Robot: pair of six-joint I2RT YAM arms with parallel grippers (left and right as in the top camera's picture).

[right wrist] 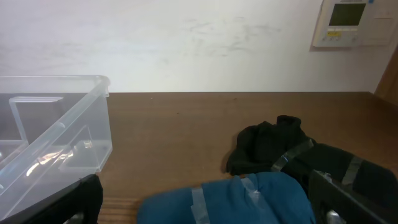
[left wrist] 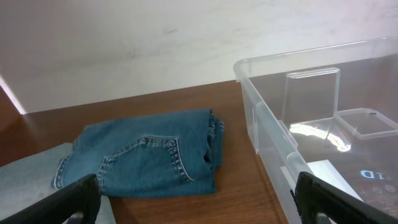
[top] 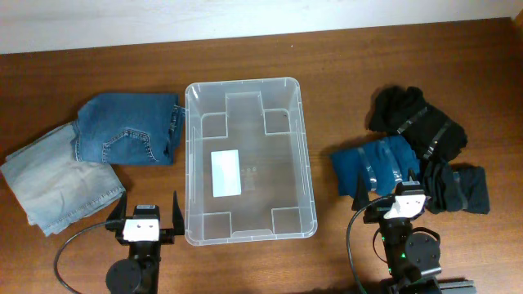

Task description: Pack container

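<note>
The robot's right gripper needs to next move to the middle of the blue bundle [top: 382, 165] [right wrist: 227, 200], between the bundle's tape strips, and close there.
The clear plastic container [top: 302, 147] sits mid-table, empty, with a white label on its base; it also shows in the left wrist view [left wrist: 273, 137] and the right wrist view [right wrist: 81, 124]. Folded dark blue jeans [top: 127, 129] [left wrist: 149, 158] and light blue jeans [top: 57, 175] lie to its left. To its right lie a taped blue bundle [top: 376, 166] [right wrist: 236, 199] and two taped black bundles [top: 413, 118] [top: 458, 189]. My left gripper [top: 148, 211] [left wrist: 199, 208] is open and empty near the container's front left corner. My right gripper [top: 391, 192] [right wrist: 208, 205] is open, over the blue bundle's near edge.
A wooden table [top: 245, 57] carries everything, with a white wall behind it. A wall-mounted white control panel [right wrist: 354, 22] shows in the right wrist view. The light jeans reach near the table's left edge.
</note>
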